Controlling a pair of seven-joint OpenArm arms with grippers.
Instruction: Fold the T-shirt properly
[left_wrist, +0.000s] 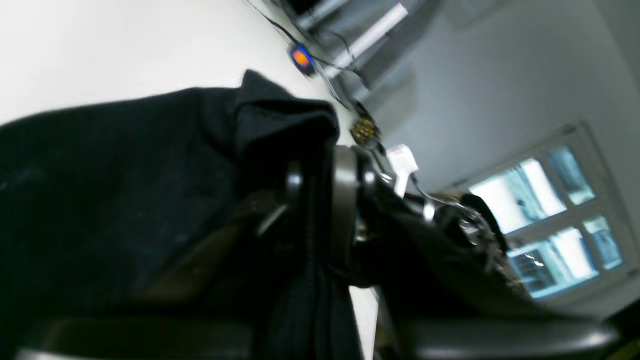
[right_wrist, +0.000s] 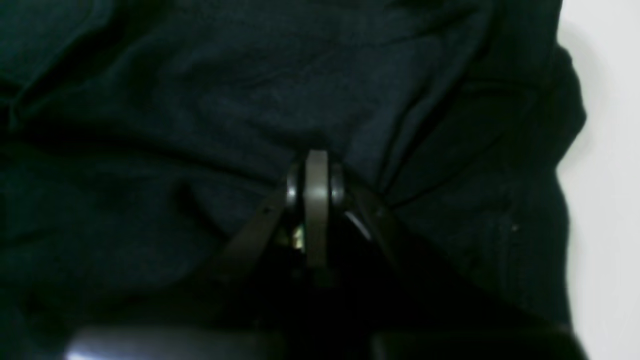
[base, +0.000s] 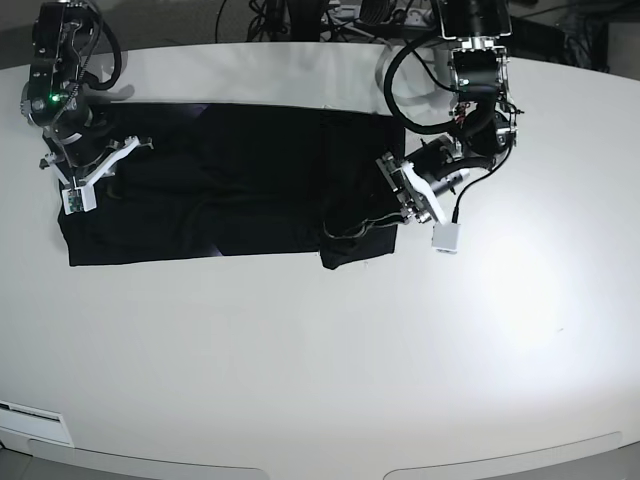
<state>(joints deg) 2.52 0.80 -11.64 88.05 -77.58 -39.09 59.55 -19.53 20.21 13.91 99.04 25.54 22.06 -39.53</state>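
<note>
The flap sticks past the T-shirt's front edge; my left gripper needs to open, lay it even with that edge and pinch the T-shirt's folded end (base: 378, 243).
The black T-shirt (base: 230, 180) lies spread across the white table (base: 330, 350), plain side up; no print shows. Its right end is folded over with a flap near the front edge. My left gripper (base: 392, 192) is at the shirt's right edge; in the left wrist view it (left_wrist: 320, 195) is shut on a bunched fold of the shirt (left_wrist: 125, 175). My right gripper (base: 82, 172) is at the shirt's left end. In the right wrist view its fingers (right_wrist: 316, 172) are pressed together with the shirt (right_wrist: 200, 100) gathered at their tips.
A small white box (base: 446, 237) with a cable is part of my left gripper, just right of the shirt. Cables and equipment (base: 340, 15) sit past the table's far edge. A blue-orange device (left_wrist: 301, 58) shows beyond the shirt in the left wrist view.
</note>
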